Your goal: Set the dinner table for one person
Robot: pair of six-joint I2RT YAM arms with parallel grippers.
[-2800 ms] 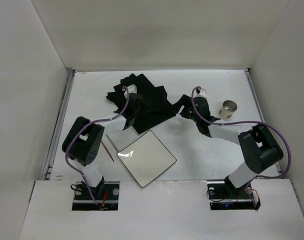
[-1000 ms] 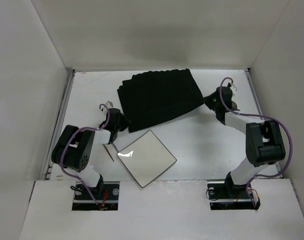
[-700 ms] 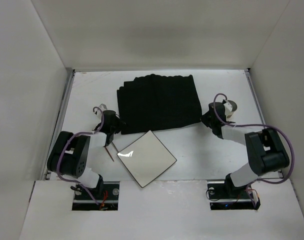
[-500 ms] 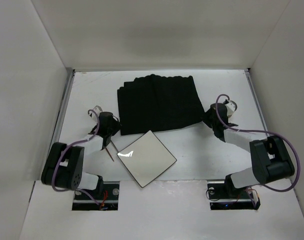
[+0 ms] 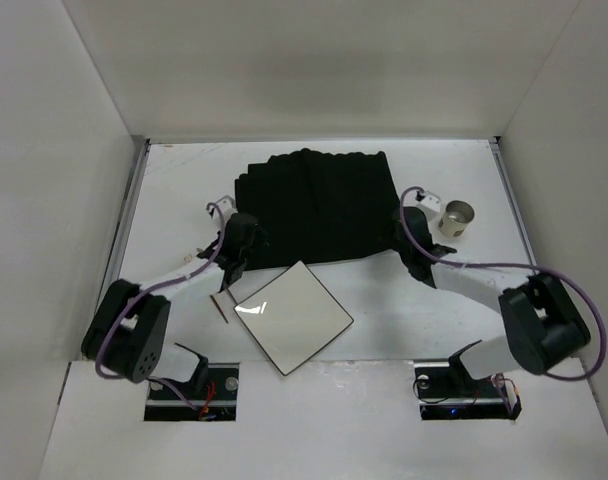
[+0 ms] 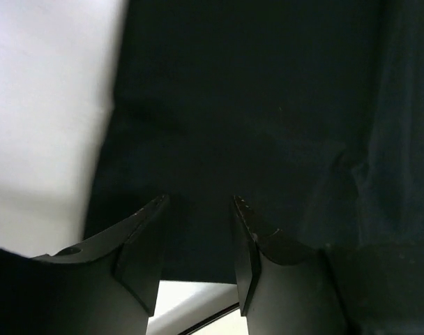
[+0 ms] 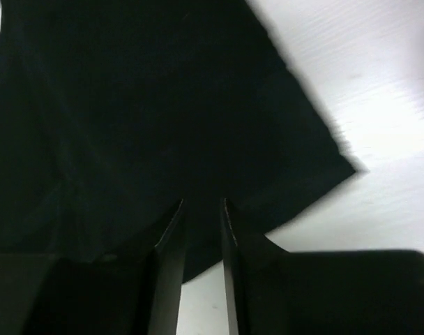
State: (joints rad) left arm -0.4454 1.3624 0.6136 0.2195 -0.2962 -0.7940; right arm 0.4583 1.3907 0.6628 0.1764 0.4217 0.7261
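The near edge of the black mat curves away from the robot's base at the mat's corner by the cup, so the robot's right gripper will grip beside that corner [image 5: 384,251] and pull the mat toward the base to straighten it.
The black ribbed mat [image 5: 319,203] lies spread flat at the back middle of the dinner table [image 5: 414,310]. My left gripper [image 5: 241,243] hovers at the mat's near-left corner. In the left wrist view its jaws [image 6: 198,204] stand open over the dark cloth [image 6: 254,105], nothing between them. My right gripper [image 5: 408,237] sits at the mat's near-right corner. In the right wrist view its fingers [image 7: 202,204] stand a narrow gap apart above the mat's edge [image 7: 163,105], with white table [image 7: 379,91] beyond it.
A square white plate [image 5: 293,316] rests turned diamond-wise just in front of the mat. A thin brown stick [image 5: 220,308] lies left of the plate. A small metal cup [image 5: 458,217] stands to the right of the mat. White walls close in the table.
The mat went from skewed to lying flat, and both grippers opened off it. My left gripper then swung right and my right gripper left, back over the mat's near corners.
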